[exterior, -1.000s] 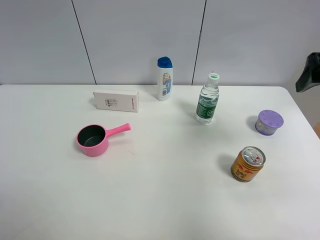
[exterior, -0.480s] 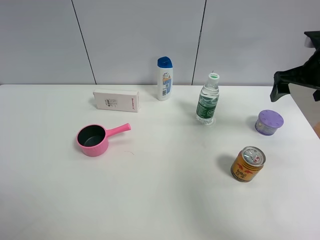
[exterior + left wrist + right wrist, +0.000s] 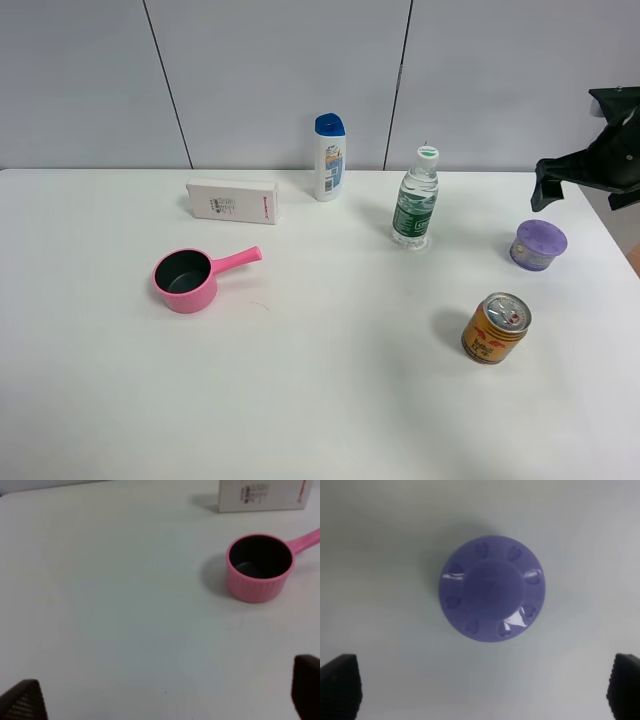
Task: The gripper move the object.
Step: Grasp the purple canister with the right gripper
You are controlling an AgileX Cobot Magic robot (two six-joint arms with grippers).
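Observation:
The small round container stands behind the orange-gold can. Next, my right gripper closes around its lilac lid (image 3: 541, 238) (image 3: 492, 588).
The object is a small squat round container (image 3: 538, 244) with a lilac dotted lid, standing on the white table (image 3: 330, 400) at the right. In the right wrist view it (image 3: 492, 588) sits centred, seen from straight above. My right gripper (image 3: 580, 190) hangs open in the air above and slightly behind it, apart from it. In the right wrist view the gripper (image 3: 482, 690) shows two dark fingertips (image 3: 340, 686) spread wide, with nothing between them. My left gripper (image 3: 165, 695) is open and empty over bare table. The left arm is out of the exterior view.
An orange-gold can (image 3: 495, 327) stands in front of the container. A water bottle (image 3: 415, 200) stands to its left. A shampoo bottle (image 3: 329, 157) and a white box (image 3: 232, 201) stand at the back. A pink saucepan (image 3: 185, 280) lies at the left, also in the left wrist view (image 3: 259, 567).
My right gripper has come in from the right edge, moving left and down about equally, to above the lilac container. Nothing on the table has moved.

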